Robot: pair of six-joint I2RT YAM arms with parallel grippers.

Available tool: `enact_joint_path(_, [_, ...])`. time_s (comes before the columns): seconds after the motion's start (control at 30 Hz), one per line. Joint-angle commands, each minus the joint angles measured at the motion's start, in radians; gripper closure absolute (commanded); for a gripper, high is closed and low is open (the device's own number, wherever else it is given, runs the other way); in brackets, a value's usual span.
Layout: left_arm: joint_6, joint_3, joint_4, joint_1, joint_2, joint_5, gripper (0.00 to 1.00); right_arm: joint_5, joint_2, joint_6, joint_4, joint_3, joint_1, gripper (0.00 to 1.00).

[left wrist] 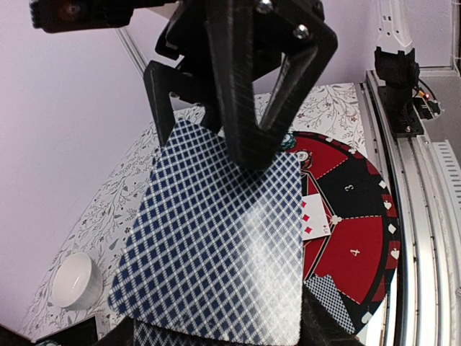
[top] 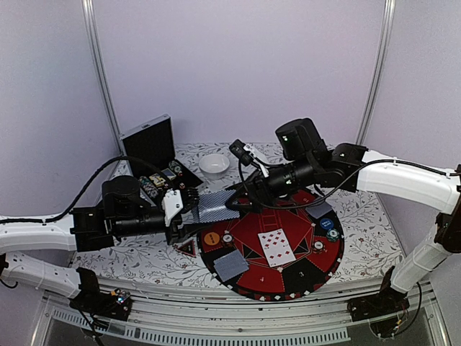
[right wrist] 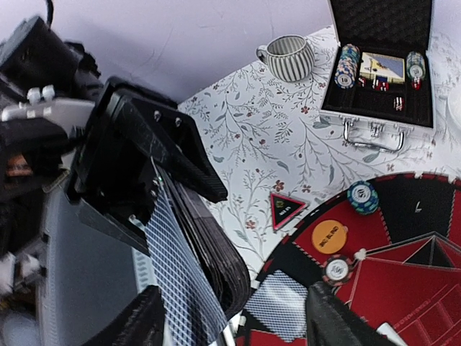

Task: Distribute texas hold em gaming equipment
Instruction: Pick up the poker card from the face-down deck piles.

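Observation:
The top card sticks out past the end of the deck, so my right gripper needs to stop sliding it and pinch the card's loose end [right wrist: 210, 324] to pull it clear.
My left gripper [top: 196, 210] is shut on a deck of grey-blue checked playing cards [top: 218, 207] and holds it above the mat's left edge. In the left wrist view the top card [left wrist: 216, 245] sits slid off the deck. My right gripper [top: 241, 202] reaches onto the deck; its fingers [left wrist: 245, 122] rest at the top card's far end. In the right wrist view its jaws stand wide apart, with the deck [right wrist: 216, 252] seen edge-on between them. On the mat lie a face-up diamonds card [top: 276, 246], face-down cards [top: 230, 265], an orange button [top: 211, 238], a blue button [top: 331, 234] and chips [top: 318, 246].
The round red-and-black mat [top: 324, 270] fills the table's middle. The open silver case [top: 155, 144] with chips stands at the back left, a white bowl [top: 214, 164] behind the mat. A black triangle marker [right wrist: 287, 210] lies by the mat; a striped mug [right wrist: 288, 58] stands beside the case.

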Motion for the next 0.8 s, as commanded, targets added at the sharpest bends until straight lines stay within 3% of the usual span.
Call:
enact_joint_path(0.0, [0.005,0.014,0.035,-0.012,-0.015,0.008,0.48,0.003,0.026,0.016,0.025,0.023,-0.003,0.20])
enact_joint_path(0.03, [0.005,0.014,0.035,-0.011,-0.015,0.008,0.48,0.010,0.031,0.018,0.028,0.023,-0.003,0.05])
enact_joint_path(0.07, [0.005,0.015,0.035,-0.012,-0.015,0.009,0.48,0.016,0.036,0.022,0.028,0.023,-0.003,0.00])
enact_joint_path(0.33, [0.005,0.014,0.037,-0.012,-0.022,0.012,0.48,0.044,0.029,0.020,0.069,0.004,-0.002,0.00])
enact_joint_path(0.37, [0.005,0.013,0.038,-0.012,-0.022,0.015,0.48,0.041,0.027,0.020,0.074,0.002,-0.002,0.04])
enact_joint_path(0.53, [0.006,0.011,0.041,-0.012,-0.024,0.011,0.48,0.024,0.036,0.034,0.072,-0.002,-0.002,0.49])
enact_joint_path(0.67, [0.005,0.010,0.041,-0.011,-0.020,0.010,0.48,0.036,0.016,0.040,0.053,-0.009,-0.003,0.66])
enact_joint_path(0.77, [0.006,0.010,0.040,-0.011,-0.016,0.009,0.48,0.060,-0.008,0.036,0.032,-0.013,-0.007,0.72])
